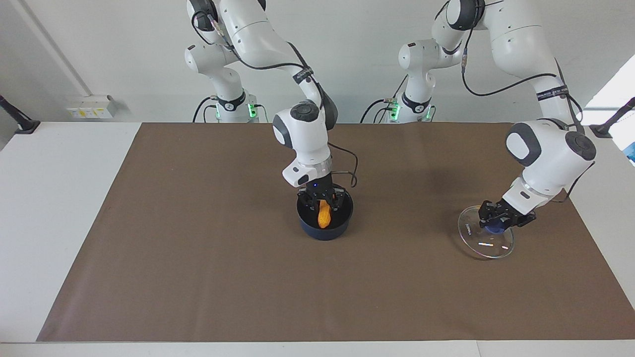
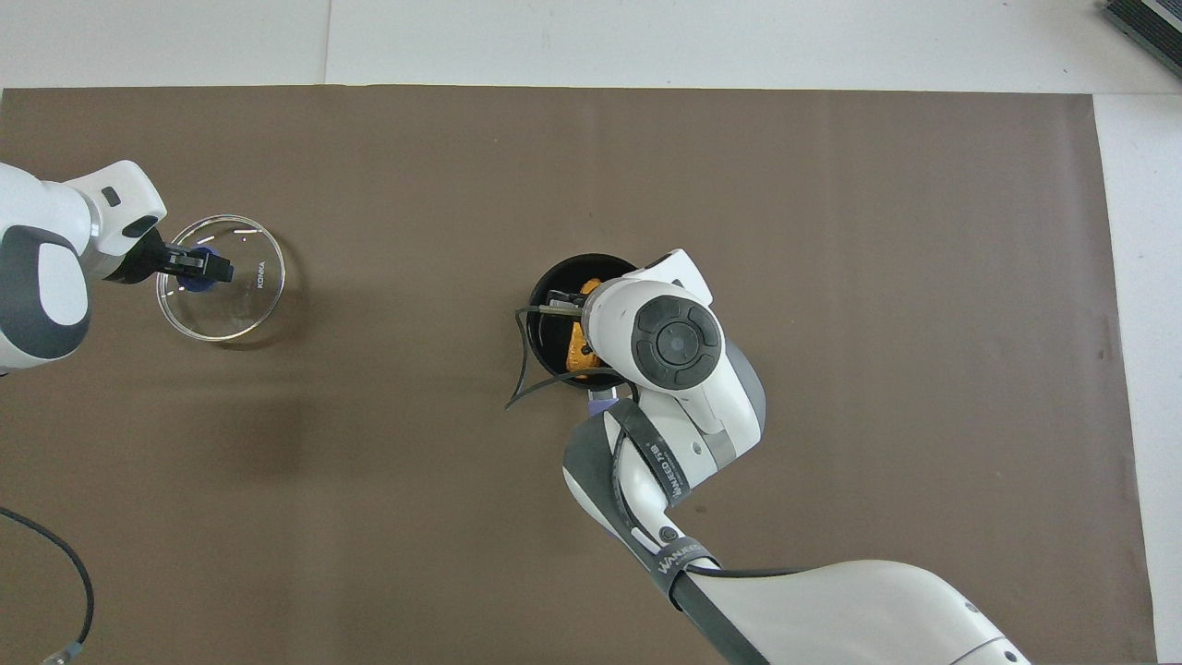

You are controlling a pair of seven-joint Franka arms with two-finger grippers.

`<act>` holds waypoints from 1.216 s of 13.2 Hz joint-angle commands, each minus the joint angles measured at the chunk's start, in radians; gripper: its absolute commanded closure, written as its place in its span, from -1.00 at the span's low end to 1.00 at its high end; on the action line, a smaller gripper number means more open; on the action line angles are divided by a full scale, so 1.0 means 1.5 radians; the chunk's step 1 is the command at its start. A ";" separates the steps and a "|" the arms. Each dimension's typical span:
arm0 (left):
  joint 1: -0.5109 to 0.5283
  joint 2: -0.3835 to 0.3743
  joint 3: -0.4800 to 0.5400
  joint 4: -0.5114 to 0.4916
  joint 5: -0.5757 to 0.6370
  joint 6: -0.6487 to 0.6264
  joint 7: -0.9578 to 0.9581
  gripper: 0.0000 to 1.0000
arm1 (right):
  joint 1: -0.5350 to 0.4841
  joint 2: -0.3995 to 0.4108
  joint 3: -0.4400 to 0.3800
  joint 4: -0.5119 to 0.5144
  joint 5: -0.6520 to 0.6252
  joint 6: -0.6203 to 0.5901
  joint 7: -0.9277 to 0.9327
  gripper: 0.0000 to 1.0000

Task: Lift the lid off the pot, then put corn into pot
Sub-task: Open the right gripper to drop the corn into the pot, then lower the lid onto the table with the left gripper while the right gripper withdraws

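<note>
Next, I set the glass lid on the brown cloth (image 2: pixel 244 303) just below my left gripper's fingers, well clear of the pot. The lid is now low over an empty part of the cloth.
The dark blue pot (image 1: pixel 325 230) stands uncovered near the middle of the brown cloth. My right gripper (image 1: pixel 323 203) reaches down into its mouth, open around the orange-yellow corn (image 1: pixel 323 215), which lies flat inside the pot. In the overhead view the right wrist covers most of the pot (image 2: pixel 552 277); only parts of the corn (image 2: pixel 580 353) and a bit of the handle (image 2: pixel 600 400) show. My left gripper (image 1: pixel 491 220) is shut on the blue knob of the glass lid (image 1: pixel 483 245) at the left arm's end of the table. The lid (image 2: pixel 235 305) is tilted, its lower edge at the cloth.
A brown cloth (image 1: pixel 198 277) covers most of the white table (image 1: pixel 44 198). Black stands sit at the table's corners nearest the robots (image 1: pixel 20 124). A loose cable (image 2: pixel 55 554) shows at the overhead view's edge.
</note>
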 commanded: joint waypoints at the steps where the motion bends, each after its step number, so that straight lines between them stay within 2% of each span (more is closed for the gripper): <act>1: -0.014 -0.034 0.008 -0.053 -0.014 0.037 0.008 1.00 | -0.009 -0.004 0.003 0.009 0.007 0.009 -0.024 -1.00; 5: -0.019 -0.040 0.009 -0.068 -0.013 0.037 0.009 0.91 | -0.046 -0.068 -0.005 0.007 0.007 -0.015 -0.044 -1.00; 7: -0.026 -0.043 0.010 -0.077 -0.013 0.039 0.008 0.86 | -0.087 -0.114 -0.005 0.007 0.005 -0.094 -0.078 -1.00; 9: -0.028 -0.046 0.010 -0.082 -0.012 0.038 0.006 0.83 | -0.123 -0.169 -0.005 0.008 0.006 -0.207 -0.177 -1.00; 10: -0.028 -0.049 0.010 -0.086 -0.013 0.038 0.006 0.74 | -0.142 -0.196 -0.005 0.008 0.006 -0.258 -0.199 -1.00; 11: -0.028 -0.051 0.009 -0.090 -0.013 0.038 0.005 0.59 | -0.164 -0.221 -0.005 0.008 0.006 -0.314 -0.222 -1.00; 12: -0.028 -0.051 0.009 -0.091 -0.013 0.037 -0.001 0.32 | -0.185 -0.248 -0.005 0.008 0.006 -0.362 -0.265 -1.00; 14: -0.028 -0.051 0.009 -0.091 -0.013 0.037 -0.010 -0.36 | -0.229 -0.289 -0.005 0.008 0.006 -0.434 -0.339 -1.00; 16: -0.028 -0.051 0.009 -0.090 -0.013 0.037 -0.010 -0.54 | -0.266 -0.324 -0.006 0.008 0.006 -0.511 -0.393 -1.00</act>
